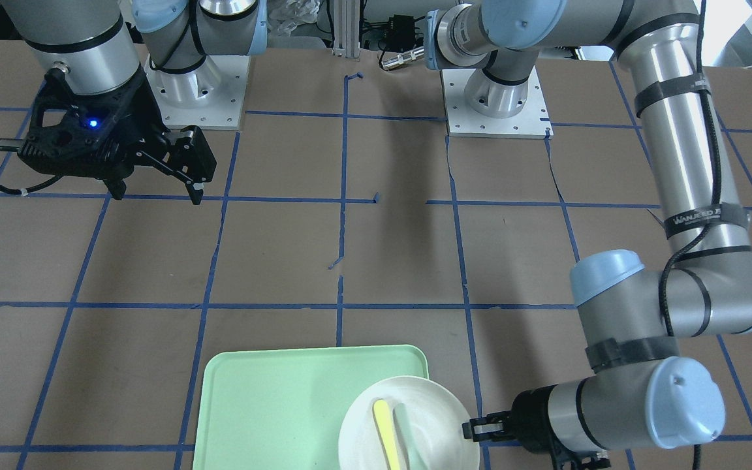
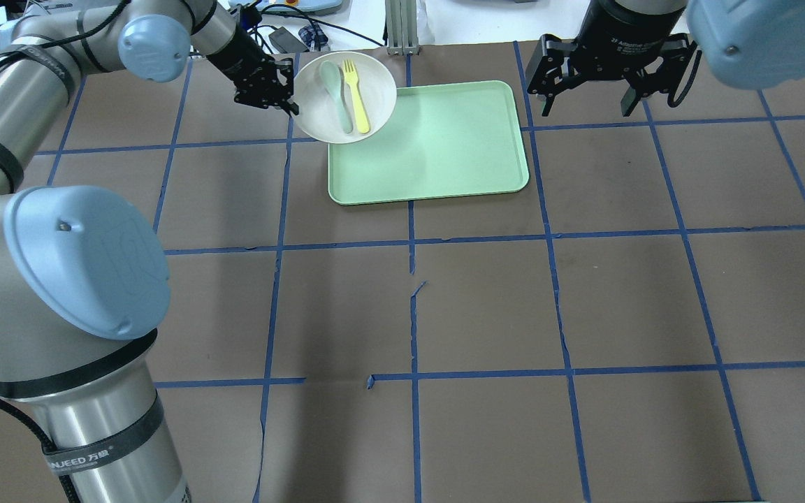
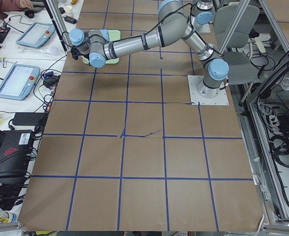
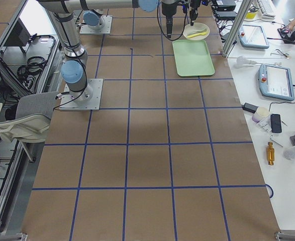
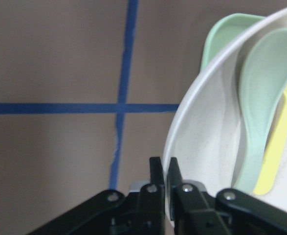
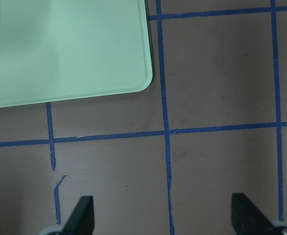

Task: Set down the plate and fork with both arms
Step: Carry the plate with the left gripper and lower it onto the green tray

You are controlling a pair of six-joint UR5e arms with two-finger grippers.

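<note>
My left gripper will release the white plate on the mint-green tray's bare bottom, midway (image 1: 319,423) between its two sides.
The white plate (image 2: 332,105) overlaps the far left corner of the mint-green tray (image 2: 444,154). It holds the pale-yellow fork (image 2: 356,98) and a grey-green spoon (image 2: 336,94). My left gripper (image 2: 291,106) is shut on the plate's left rim; the left wrist view shows its fingers (image 5: 158,176) pinching the rim (image 5: 182,142), with the spoon (image 5: 260,107) and fork (image 5: 280,142) inside. In the front view the plate (image 1: 431,408) and fork (image 1: 386,434) sit at the bottom beside the left gripper (image 1: 470,429). My right gripper (image 2: 588,108) hangs open and empty right of the tray.
The tray's bare surface (image 1: 271,405) lies beside the plate. The right wrist view shows the tray's corner (image 6: 109,54) and brown table with blue tape lines (image 6: 165,132). Cables and devices lie beyond the table's far edge (image 2: 291,35).
</note>
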